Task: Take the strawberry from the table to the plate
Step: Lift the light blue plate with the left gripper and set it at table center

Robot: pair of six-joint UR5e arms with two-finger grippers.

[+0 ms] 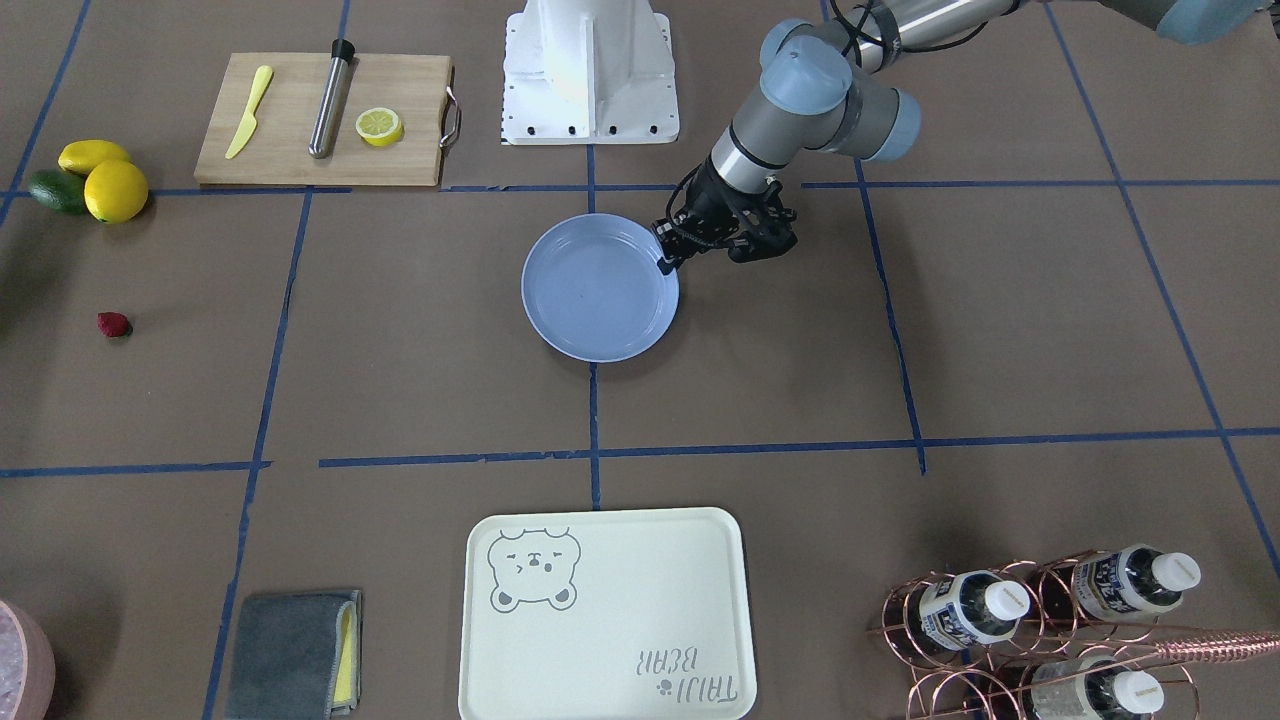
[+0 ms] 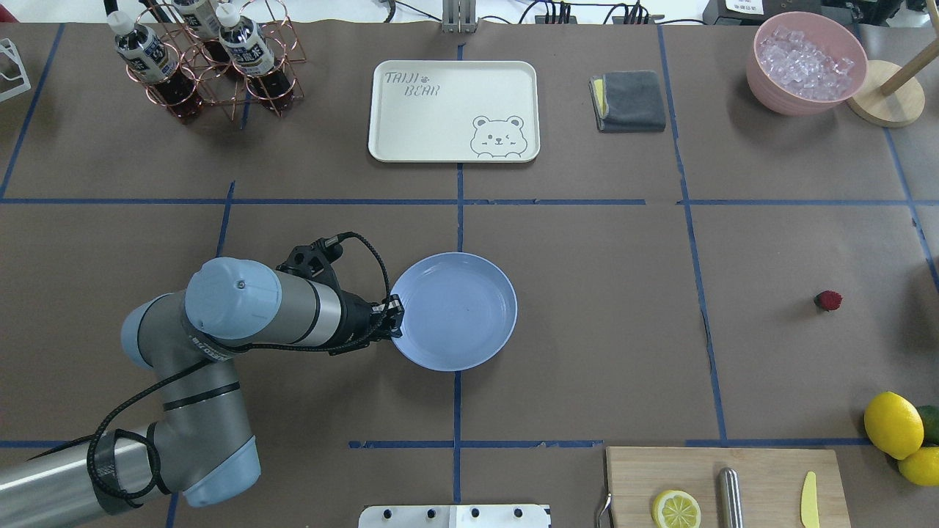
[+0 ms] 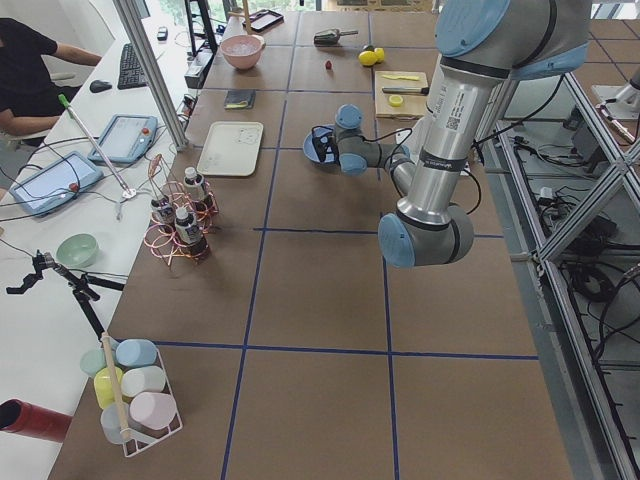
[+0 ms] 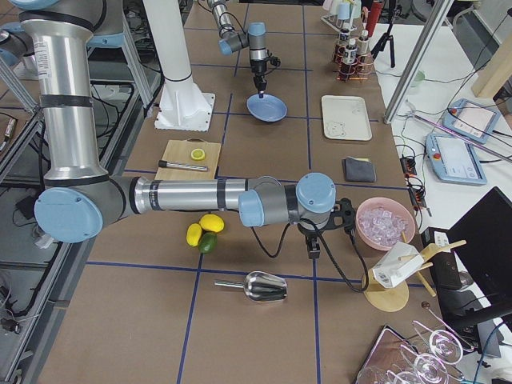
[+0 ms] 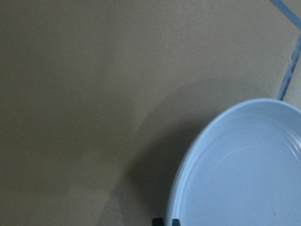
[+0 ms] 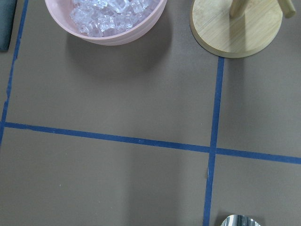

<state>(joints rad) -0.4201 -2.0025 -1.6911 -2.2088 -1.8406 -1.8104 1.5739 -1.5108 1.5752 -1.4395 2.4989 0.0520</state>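
The dark-red strawberry (image 1: 114, 325) lies by itself on the table near the avocado and lemons, and my right gripper needs to close on its sides.
The strawberry (image 1: 113, 324) is a small dark-red berry lying alone on the brown table (image 1: 400, 330), far out on my right-hand side (image 2: 827, 300). At the table's middle sits the light-blue plate (image 2: 455, 312), which holds nothing. My left gripper (image 2: 396, 312) is at the plate's left rim; in the left wrist view its two dark fingertips (image 5: 157, 221) stand close together with the rim (image 5: 175, 197) between them. My right gripper (image 4: 314, 253) shows only in the exterior right view, hanging over the table near the pink bowl; I cannot tell whether it is open or shut.
A cutting board (image 2: 763, 469) with a lemon half, knife and steel rod lies near my base. Lemons and an avocado (image 2: 928, 413) sit at the right edge. A cream tray (image 2: 453, 110), grey cloth (image 2: 629, 101), ice bowl (image 2: 805, 62) and bottle rack (image 2: 198, 66) line the far side.
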